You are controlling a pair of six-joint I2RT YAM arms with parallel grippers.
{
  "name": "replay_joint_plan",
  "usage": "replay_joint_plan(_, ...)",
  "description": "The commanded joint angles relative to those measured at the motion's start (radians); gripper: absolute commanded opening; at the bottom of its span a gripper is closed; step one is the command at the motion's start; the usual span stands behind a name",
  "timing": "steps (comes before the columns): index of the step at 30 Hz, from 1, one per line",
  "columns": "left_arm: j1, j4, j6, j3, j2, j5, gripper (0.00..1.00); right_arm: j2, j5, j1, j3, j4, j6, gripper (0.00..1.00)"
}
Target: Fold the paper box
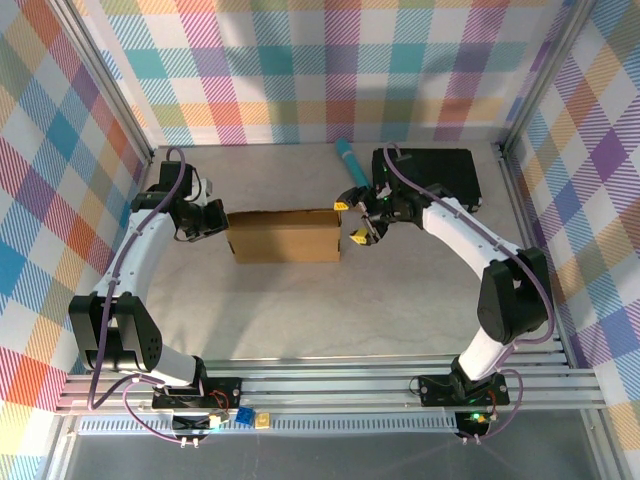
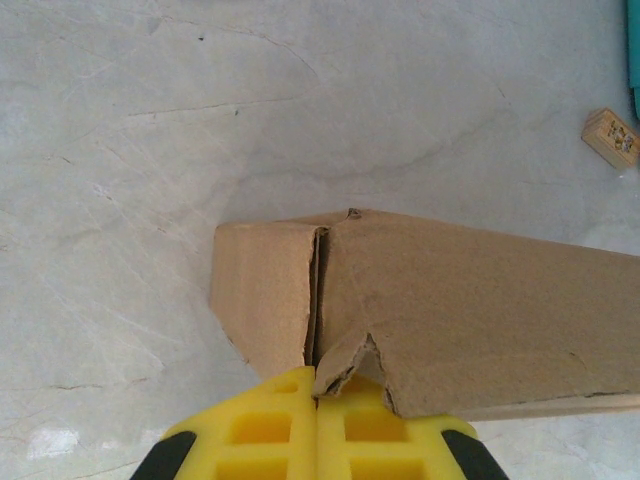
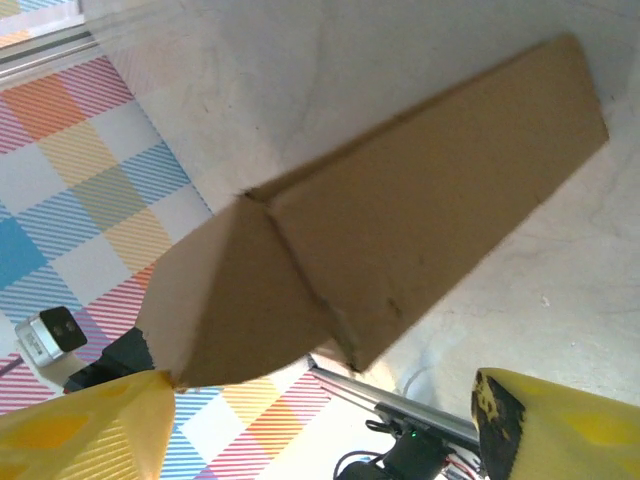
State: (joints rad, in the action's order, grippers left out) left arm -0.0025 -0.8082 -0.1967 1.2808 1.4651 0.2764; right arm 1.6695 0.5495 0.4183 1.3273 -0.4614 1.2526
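The end flap sticks out past the paper box's crease; my right gripper pushes it inward first, then will pinch the paper box's corner at the crease point(image 3: 350, 356).
The paper box point(image 1: 285, 235) lies flat mid-table as a brown cardboard slab. My left gripper point(image 1: 214, 222) is at its left end. In the left wrist view its yellow fingers point(image 2: 270, 420) are pressed together, so the gripper point(image 2: 318, 385) is shut, and the tips butt against the paper box point(image 2: 470, 310) where a torn flap edge hangs over them. My right gripper point(image 1: 350, 221) is at the box's right end, open. In the right wrist view its fingers point(image 3: 80, 430) stand wide apart below the paper box point(image 3: 400, 220), the left one touching the corner of a folded end flap.
A black case point(image 1: 440, 175) lies at the back right, with a teal tube point(image 1: 352, 160) beside it. A small tan block point(image 2: 612, 136) rests on the table past the box. Checked walls close in the left, back and right sides.
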Motion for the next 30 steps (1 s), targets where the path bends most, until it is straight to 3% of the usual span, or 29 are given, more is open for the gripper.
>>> replay_joint_plan(1,-0.001,-0.057,-0.012,-0.009,0.028,-0.026,0.0,-0.024,0.037,0.002,-0.054,0.095,0.098,0.79)
replay_joint_plan(8,-0.003,-0.057,-0.015,-0.011,0.024,-0.024,0.0,-0.016,0.049,0.004,-0.112,0.242,0.208,0.77)
replay_joint_plan(21,-0.002,-0.029,0.044,-0.044,-0.013,0.002,0.0,-0.008,0.027,0.004,-0.186,0.328,0.29,0.49)
replay_joint_plan(25,-0.008,-0.019,0.072,-0.068,-0.033,0.005,0.0,-0.004,0.023,0.004,-0.209,0.39,0.321,0.45)
replay_joint_plan(27,-0.011,-0.016,0.081,-0.084,-0.044,-0.005,0.0,0.006,0.034,0.003,-0.208,0.411,0.337,0.46)
replay_joint_plan(30,-0.016,-0.011,0.094,-0.108,-0.058,-0.015,0.0,0.009,0.035,0.004,-0.201,0.431,0.347,0.56)
